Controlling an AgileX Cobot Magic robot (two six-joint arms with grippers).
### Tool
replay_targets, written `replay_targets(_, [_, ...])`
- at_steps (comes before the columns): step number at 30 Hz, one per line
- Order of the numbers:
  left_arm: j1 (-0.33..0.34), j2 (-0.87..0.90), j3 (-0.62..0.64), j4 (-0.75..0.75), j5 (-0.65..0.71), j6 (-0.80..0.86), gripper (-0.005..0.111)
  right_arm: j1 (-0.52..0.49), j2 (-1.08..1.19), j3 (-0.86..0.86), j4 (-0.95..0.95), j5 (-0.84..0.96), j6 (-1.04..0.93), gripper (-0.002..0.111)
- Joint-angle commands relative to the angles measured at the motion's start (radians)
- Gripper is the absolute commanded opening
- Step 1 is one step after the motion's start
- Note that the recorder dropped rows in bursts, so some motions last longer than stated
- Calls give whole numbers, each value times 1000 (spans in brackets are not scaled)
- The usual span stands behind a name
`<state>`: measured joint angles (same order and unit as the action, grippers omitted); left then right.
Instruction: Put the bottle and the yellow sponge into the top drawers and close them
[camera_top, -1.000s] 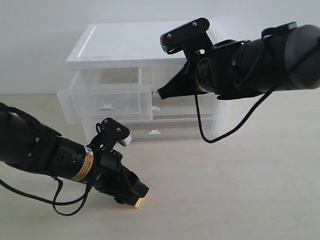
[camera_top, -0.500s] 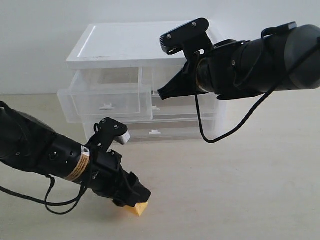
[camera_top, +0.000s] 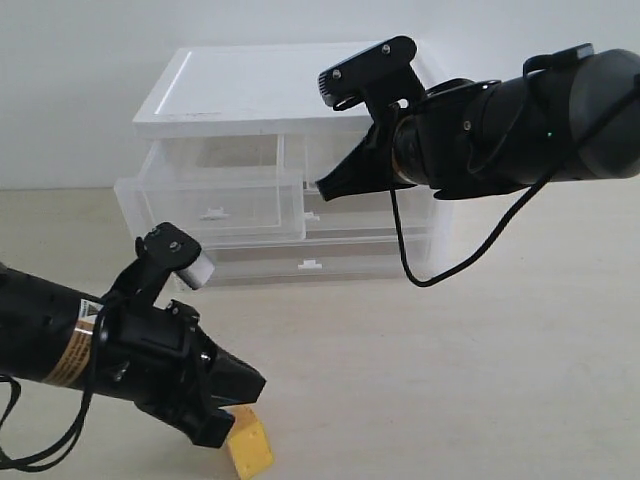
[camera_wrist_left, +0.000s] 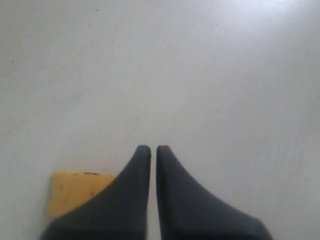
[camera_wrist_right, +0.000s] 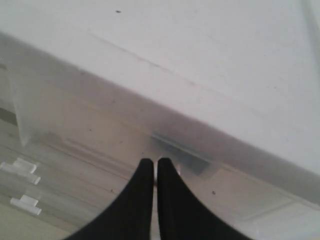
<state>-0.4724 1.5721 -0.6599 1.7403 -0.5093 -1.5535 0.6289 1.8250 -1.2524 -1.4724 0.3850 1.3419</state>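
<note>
My left gripper will open, turn and close around the sponge's body (camera_top: 250, 447) before lifting, because the yellow sponge is lying outside its shut fingers.
The yellow sponge (camera_top: 250, 447) lies on the table near the front edge, just below and beside the tips of my left gripper (camera_top: 257, 384). In the left wrist view the sponge (camera_wrist_left: 75, 191) sits outside one finger of the left gripper (camera_wrist_left: 150, 148), which is shut on nothing. The left top drawer (camera_top: 215, 205) stands pulled out. My right gripper (camera_top: 321, 186) is shut at the front of the right top drawer (camera_top: 340, 152). Just past the right gripper (camera_wrist_right: 152, 161), a blurred teal patch (camera_wrist_right: 181, 153) shows through that drawer's front. I cannot tell whether it is the bottle.
The drawers belong to a white-topped plastic cabinet (camera_top: 260, 90) at the back, with two full-width drawers (camera_top: 310, 263) below them. The right arm's cable (camera_top: 415, 270) hangs in front of the cabinet. Bare tabletop (camera_top: 450, 380) lies to the right of the sponge.
My left gripper has shut and drawn back to the left. The sponge has slipped out from between its fingers and now lies beside them. The right arm has not moved.
</note>
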Motion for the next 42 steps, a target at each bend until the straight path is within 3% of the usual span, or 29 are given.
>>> replay_targets(1, [-4,-33,54,4,20,-39,7,-2,1,-4,2,6,-8,0])
replay_targets(4, [-4,-11,72,4,51,-37,25,-2,1,-4,8,4,-8,0])
replay_targets(7, [-4,17,72,4,62,-26,57,-2,1,-4,30,4,-9,0])
replay_targets(9, [-4,42,72,1,92,-24,71,-2,1,-4,30,4,-9,0])
replay_targets(14, [-4,125,52,-5,218,52,73,-2,1,-4,32,4,-9,0])
replay_targets(24, [-4,309,-64,-78,133,161,73,-2,1,-4,49,0,-27,0])
replay_targets(28, [-4,332,-66,-76,120,146,64,-2,1,-4,49,2,-41,0])
replay_targets(32, [-4,324,-66,-18,72,102,32,-2,1,-4,49,2,-44,0])
replay_targets(34, [-4,301,-64,4,28,78,9,-2,1,-4,49,2,-47,0])
replay_targets(35, [-4,289,-63,4,12,82,4,-2,1,-4,49,2,-47,0])
replay_targets(42, [-6,119,14,4,-40,67,4,-2,1,-4,49,5,-47,0])
